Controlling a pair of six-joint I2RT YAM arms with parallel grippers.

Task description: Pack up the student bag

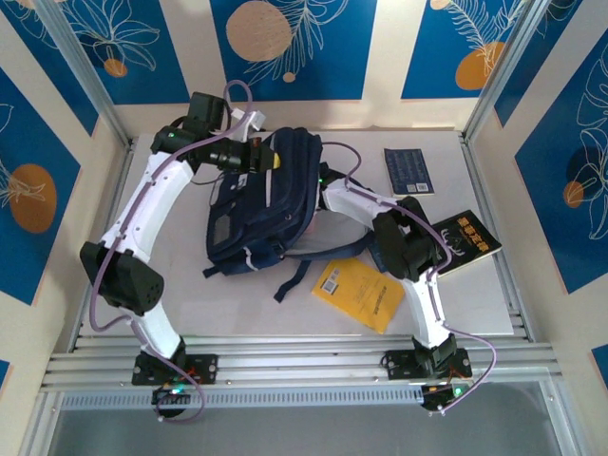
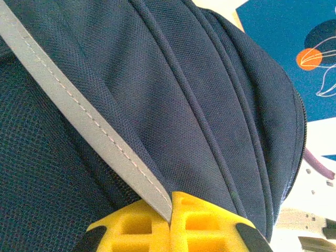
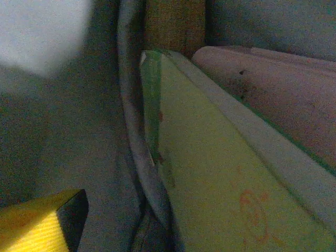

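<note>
Next, my left gripper sets the student bag down flat on the white table, farther [image 1: 239,204] away from the yellow book.
The student bag [image 1: 261,204], navy blue, lies on its side mid-table. My left gripper [image 1: 269,160] is at the bag's top end. In the left wrist view its yellow fingers [image 2: 205,226] meet on a pale grey stripe [image 2: 89,126] of the bag's fabric [image 2: 199,94], so the left gripper [image 2: 172,210] is shut on it. My right arm [image 1: 366,204] reaches into the bag from the right, its gripper hidden inside. In the dim right wrist view the right gripper [image 3: 168,226] is open, with one yellow finger [image 3: 47,223] far left of a pale yellow-green book [image 3: 210,173]. A pinkish book [image 3: 273,89] lies behind it.
A yellow book [image 1: 361,293] lies in front of the bag, near the right arm. A black book with yellow lettering [image 1: 467,242] sits at the right and a blue book [image 1: 409,171] at the back right. Dark straps [image 1: 294,271] trail from the bag's near side.
</note>
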